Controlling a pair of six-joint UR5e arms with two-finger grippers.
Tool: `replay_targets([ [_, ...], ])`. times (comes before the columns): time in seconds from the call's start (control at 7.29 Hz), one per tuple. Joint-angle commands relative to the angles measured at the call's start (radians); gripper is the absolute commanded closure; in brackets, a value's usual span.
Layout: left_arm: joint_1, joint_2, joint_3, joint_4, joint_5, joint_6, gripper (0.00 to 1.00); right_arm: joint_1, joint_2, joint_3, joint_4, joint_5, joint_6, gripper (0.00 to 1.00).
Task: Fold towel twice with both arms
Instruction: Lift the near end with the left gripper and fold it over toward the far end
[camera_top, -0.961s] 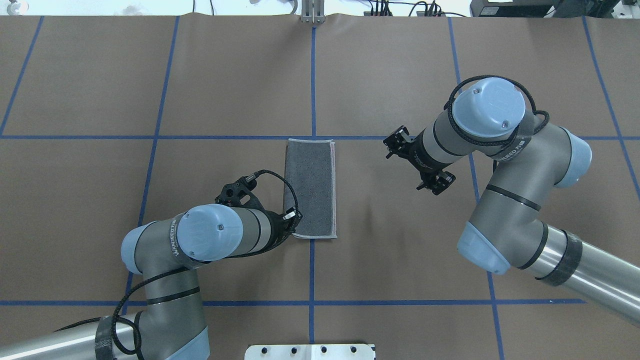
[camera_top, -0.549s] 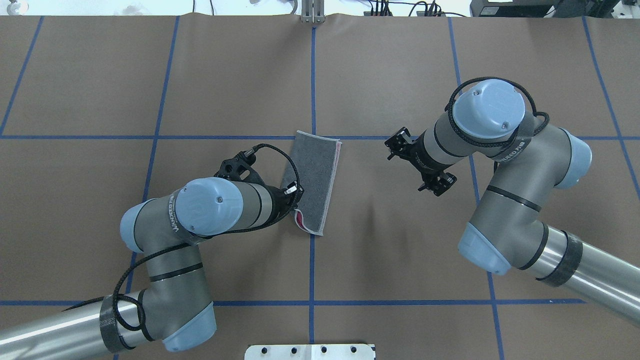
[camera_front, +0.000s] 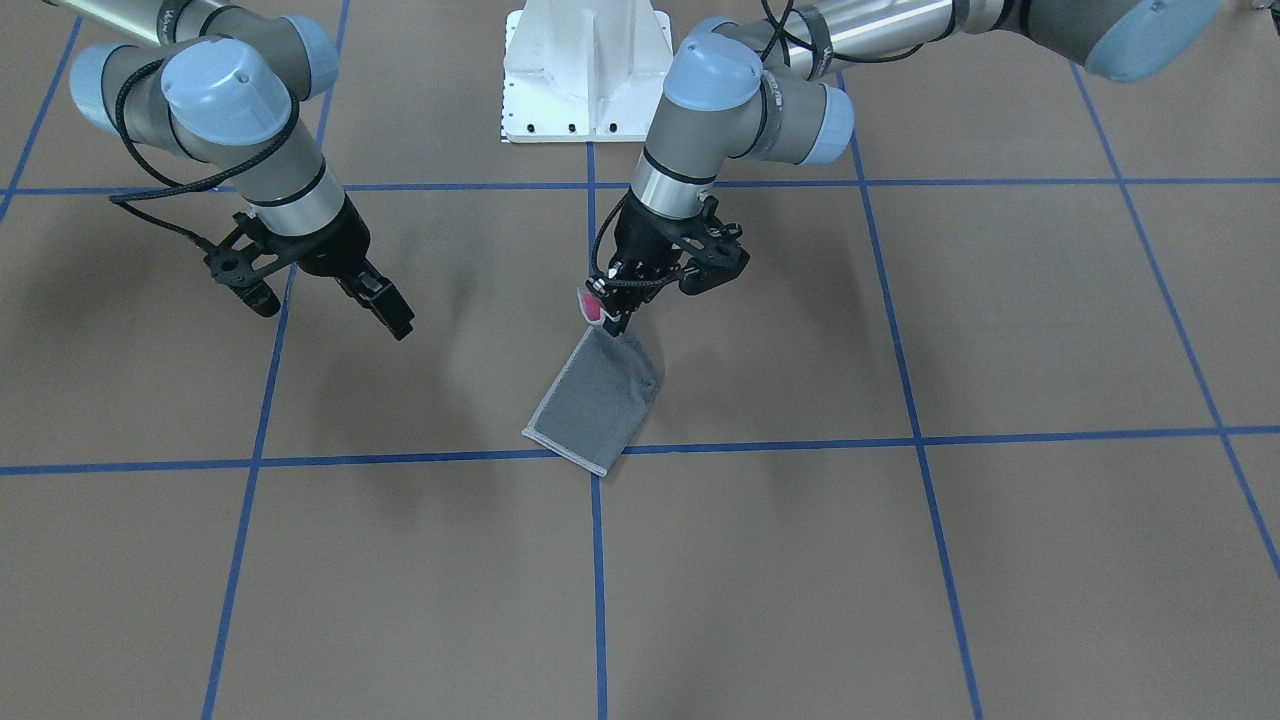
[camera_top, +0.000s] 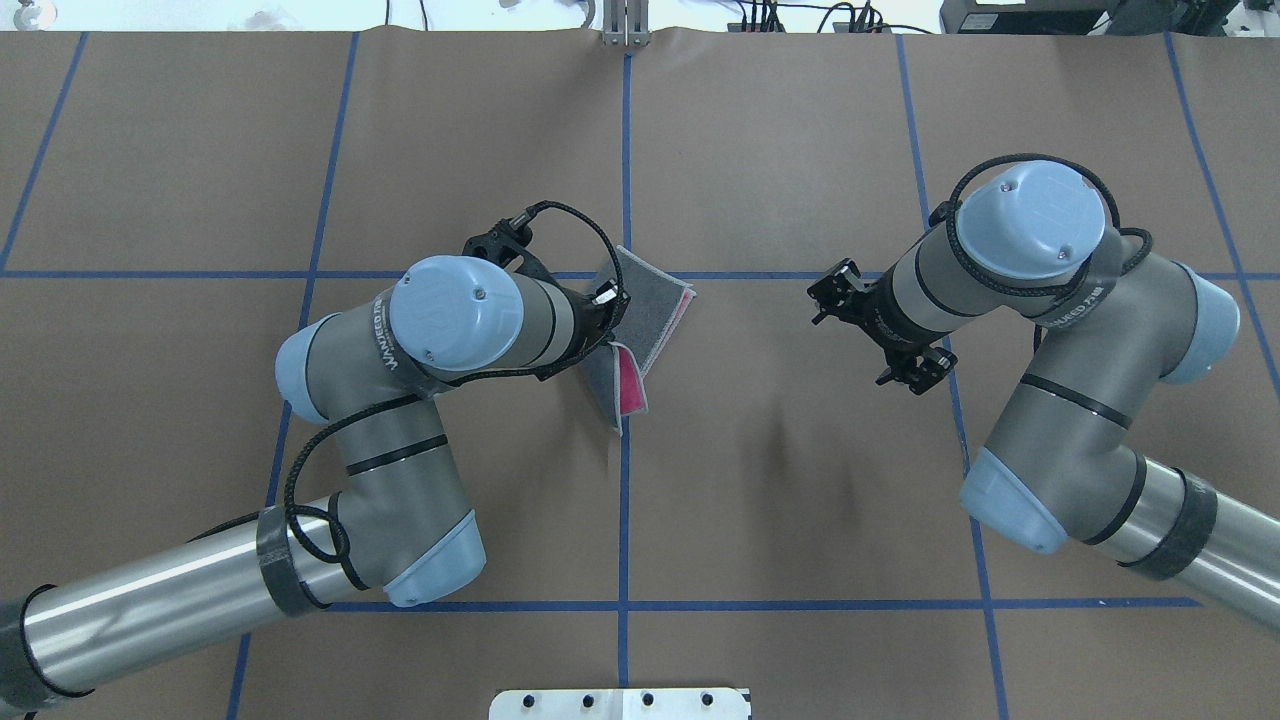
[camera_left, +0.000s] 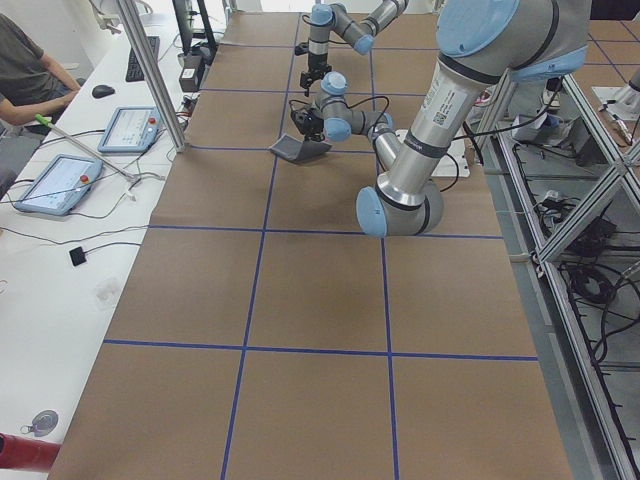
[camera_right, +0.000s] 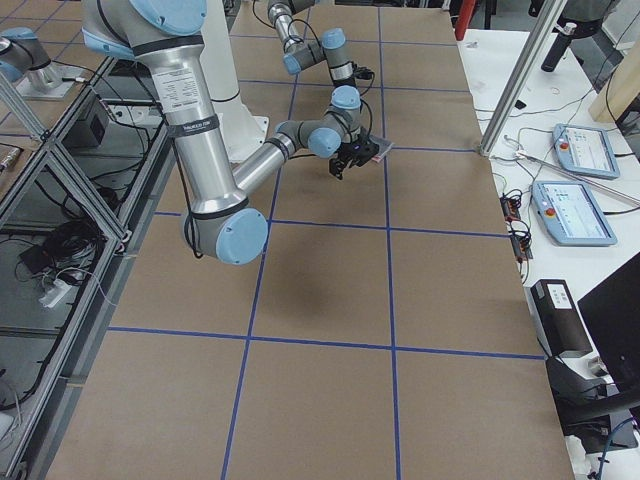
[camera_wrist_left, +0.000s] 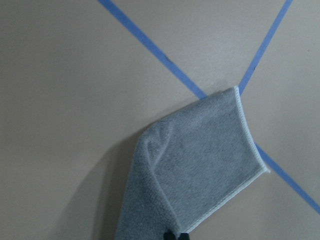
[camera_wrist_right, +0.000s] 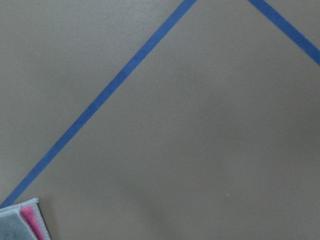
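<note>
The robot's left gripper will release the towel's raised end, now held up above the table, on the towel's far end (camera_front: 573, 452) (camera_wrist_left: 245, 124) by the blue tape crossing.
The towel (camera_front: 598, 400) is folded into a narrow strip, dark grey outside with pink (camera_top: 630, 385) showing at the raised end. My left gripper (camera_front: 608, 312) is shut on the towel's near end and holds it up above the table. The far end (camera_top: 655, 300) still rests on the table by the blue tape crossing. The left wrist view shows the grey cloth (camera_wrist_left: 200, 175) hanging from my fingertips (camera_wrist_left: 175, 234). My right gripper (camera_front: 388, 308) is open and empty. It hovers well off to the right of the towel. A towel corner (camera_wrist_right: 20, 225) shows in the right wrist view.
The table is covered in brown paper (camera_top: 800, 500) with a grid of blue tape lines (camera_top: 623, 520). The white pedestal base (camera_front: 585, 70) stands at the robot's side of the table. Operator tablets (camera_left: 50, 185) lie off the table at its far edge.
My left gripper has lifted the towel's near end and carried it toward the far end, so the strip bends and pink shows. The right arm has drawn back a little to the right.
</note>
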Motion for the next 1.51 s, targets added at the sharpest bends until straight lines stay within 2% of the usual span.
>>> replay_targets([
  [0.0, -0.037, -0.085, 0.109, -0.004, -0.004, 0.001, 1.00, 0.033, -0.045, 0.013, 0.001, 0.019, -0.053, 0.00],
  [0.27, -0.065, -0.151, 0.198, -0.010, -0.002, 0.021, 1.00, 0.040, -0.059, 0.016, 0.003, 0.023, -0.072, 0.00],
  [0.55, -0.082, -0.179, 0.244, -0.015, -0.005, 0.032, 1.00, 0.043, -0.062, 0.022, 0.003, 0.023, -0.072, 0.00],
  [0.96, -0.103, -0.188, 0.313, -0.086, -0.007, 0.035, 1.00, 0.045, -0.063, 0.032, 0.000, 0.021, -0.072, 0.00],
  [1.37, -0.106, -0.228, 0.433, -0.199, -0.005, 0.037, 1.00, 0.042, -0.066, 0.031, 0.000, 0.020, -0.072, 0.00],
])
